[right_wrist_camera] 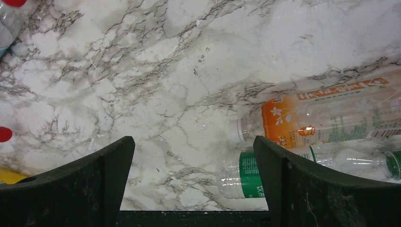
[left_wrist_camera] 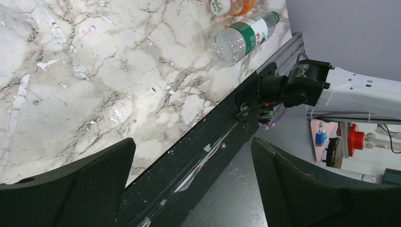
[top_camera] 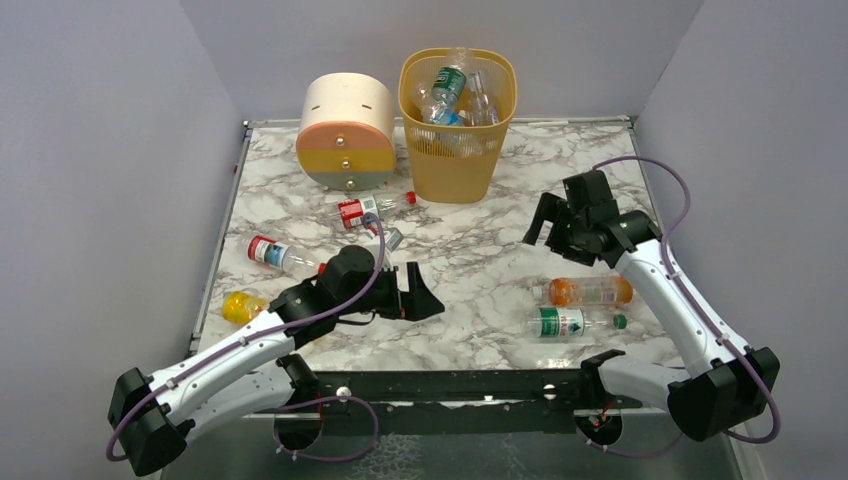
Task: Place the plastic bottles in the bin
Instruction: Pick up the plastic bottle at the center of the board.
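The orange-labelled bottle is next for my right gripper, which should go to it and close on the label's part (top_camera: pixel 583 291) (right_wrist_camera: pixel 319 121) near the bottle's white cap.
The yellow-orange bin (top_camera: pixel 455 165) stands at the back centre with several plastic bottles (top_camera: pixel 450 90) inside. Loose on the table lie an orange-labelled bottle (top_camera: pixel 590 291), a green-labelled bottle (top_camera: pixel 568 322), two red-labelled bottles (top_camera: pixel 358 211) (top_camera: pixel 275 254) and a yellow bottle (top_camera: pixel 242 306). My left gripper (top_camera: pixel 428 300) is open and empty over the near centre of the table, by the table's front edge (left_wrist_camera: pixel 193 142). My right gripper (top_camera: pixel 540 235) is open and empty above the table right of centre; its view (right_wrist_camera: pixel 194 142) shows the orange-labelled bottle (right_wrist_camera: pixel 326 113) and green-labelled bottle (right_wrist_camera: pixel 250 175) to its right.
A round cream-orange-green drawer unit (top_camera: pixel 346 130) stands left of the bin. A red-labelled bottle with a red cap (top_camera: pixel 410 197) lies near the bin. Grey walls close in the table's sides and back. The black frame rail (left_wrist_camera: pixel 189 161) runs along the front edge, with the right arm's base (left_wrist_camera: pixel 302 85) on it.
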### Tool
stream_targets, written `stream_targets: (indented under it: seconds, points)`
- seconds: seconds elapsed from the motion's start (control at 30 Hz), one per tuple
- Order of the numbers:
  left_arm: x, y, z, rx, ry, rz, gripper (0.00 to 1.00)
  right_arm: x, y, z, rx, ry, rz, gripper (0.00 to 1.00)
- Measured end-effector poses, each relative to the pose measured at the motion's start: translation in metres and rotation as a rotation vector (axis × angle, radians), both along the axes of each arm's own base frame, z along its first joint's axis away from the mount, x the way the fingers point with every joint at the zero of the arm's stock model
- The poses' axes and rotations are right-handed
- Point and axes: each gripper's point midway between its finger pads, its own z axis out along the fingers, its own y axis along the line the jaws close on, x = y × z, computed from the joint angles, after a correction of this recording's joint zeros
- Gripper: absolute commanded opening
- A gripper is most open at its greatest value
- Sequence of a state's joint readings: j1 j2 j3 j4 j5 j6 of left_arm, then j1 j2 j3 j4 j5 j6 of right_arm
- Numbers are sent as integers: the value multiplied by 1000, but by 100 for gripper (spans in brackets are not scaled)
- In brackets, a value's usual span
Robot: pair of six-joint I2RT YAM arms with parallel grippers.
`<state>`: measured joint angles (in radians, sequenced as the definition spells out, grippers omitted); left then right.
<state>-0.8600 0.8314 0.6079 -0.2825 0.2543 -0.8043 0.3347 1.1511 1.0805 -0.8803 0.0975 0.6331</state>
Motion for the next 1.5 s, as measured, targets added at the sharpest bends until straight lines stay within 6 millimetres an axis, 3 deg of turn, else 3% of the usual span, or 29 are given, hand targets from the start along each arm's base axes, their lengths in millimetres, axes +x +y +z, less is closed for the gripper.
stream_targets:
  seconds: [0.43,1.0,1.23,1.5]
  points:
    - [0,-7,-15,26,21,-40,99,-3,-23,-10,-68,51,-181,99]
    - [-2,-12,-23,35,14,-93,99,-2,-28,-17,-69,73,-284,99]
    - [-6,-12,-25,35,17,-109,99,-12,-37,-24,-90,122,-376,99]
    - [-11,-10,-15,8,-14,-143,99,-39,-47,-39,-93,224,-540,99]
